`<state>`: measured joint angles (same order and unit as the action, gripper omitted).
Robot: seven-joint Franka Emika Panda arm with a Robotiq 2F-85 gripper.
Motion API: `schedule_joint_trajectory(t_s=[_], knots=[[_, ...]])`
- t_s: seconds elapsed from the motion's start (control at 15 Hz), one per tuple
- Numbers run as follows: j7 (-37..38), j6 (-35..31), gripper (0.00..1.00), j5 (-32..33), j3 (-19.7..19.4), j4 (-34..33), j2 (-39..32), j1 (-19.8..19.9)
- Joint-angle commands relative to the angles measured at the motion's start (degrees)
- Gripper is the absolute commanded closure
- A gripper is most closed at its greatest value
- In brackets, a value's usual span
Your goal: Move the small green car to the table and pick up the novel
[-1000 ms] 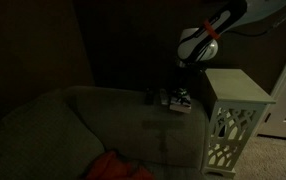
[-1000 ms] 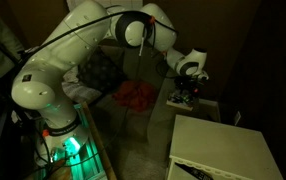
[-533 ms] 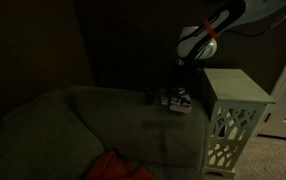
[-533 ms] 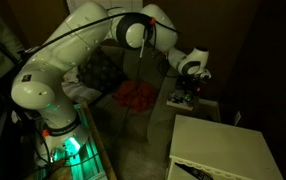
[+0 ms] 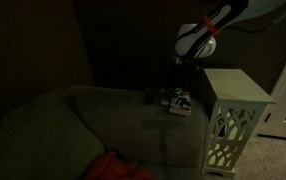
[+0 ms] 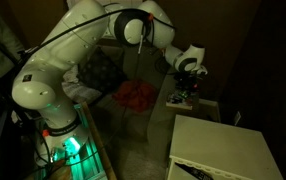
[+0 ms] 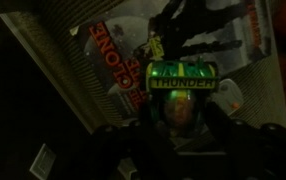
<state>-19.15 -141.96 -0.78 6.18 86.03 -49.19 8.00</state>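
My gripper is going to release the small green car on the white table's back corner (image 5: 214,71) nearest the sofa, so that is the spot I will set it on.
In the wrist view the small green car (image 7: 180,82), with a yellow "THUNDER" plate, sits between my dark fingers (image 7: 133,140). My gripper (image 7: 180,120) is shut on it and holds it above the novel (image 7: 123,50), whose whitish cover has red letters. In both exterior views the gripper (image 5: 188,62) (image 6: 190,78) hangs just above the novel (image 5: 179,100) (image 6: 180,100), which lies on the sofa arm. The white lattice table (image 5: 238,88) (image 6: 228,150) stands right beside the sofa arm.
A small dark lump (image 5: 149,96) lies on the sofa arm (image 5: 133,110) near the novel. A red cloth (image 5: 113,166) (image 6: 133,95) lies on the sofa seat. A dark wall stands behind the sofa.
The gripper has risen a little above the novel with the small green car in it. The novel and the table have not moved.
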Motion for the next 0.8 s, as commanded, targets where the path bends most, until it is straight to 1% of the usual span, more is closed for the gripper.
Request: schedule_joint_trajectory(t_s=[0.0, 0.2, 0.27, 0.33, 0.4, 0.47, 0.53, 0.67, 0.73], knots=[[7.45, -6.91, 0.65, 4.38, -6.10, 11.33, 10.01, -4.77], [14.41, -11.49, 0.65, 6.94, -11.43, 15.45, 15.50, -6.87], [16.84, -10.99, 0.65, 6.66, -12.58, 15.79, 16.35, -7.09], [12.24, -6.71, 0.65, 4.26, -9.21, 15.05, 16.48, -4.35], [12.79, -8.43, 0.40, 5.46, -10.06, 11.58, 13.28, -5.18], [12.68, -7.49, 0.40, 5.31, -9.91, 12.35, 14.38, -4.65], [12.63, -7.19, 0.65, 5.23, -9.76, 12.95, 15.00, -4.34], [17.44, -12.68, 0.65, 4.02, -11.33, 11.03, 14.11, -4.18], [17.80, -12.71, 0.65, 3.58, -11.95, 10.08, 14.71, -3.06]])
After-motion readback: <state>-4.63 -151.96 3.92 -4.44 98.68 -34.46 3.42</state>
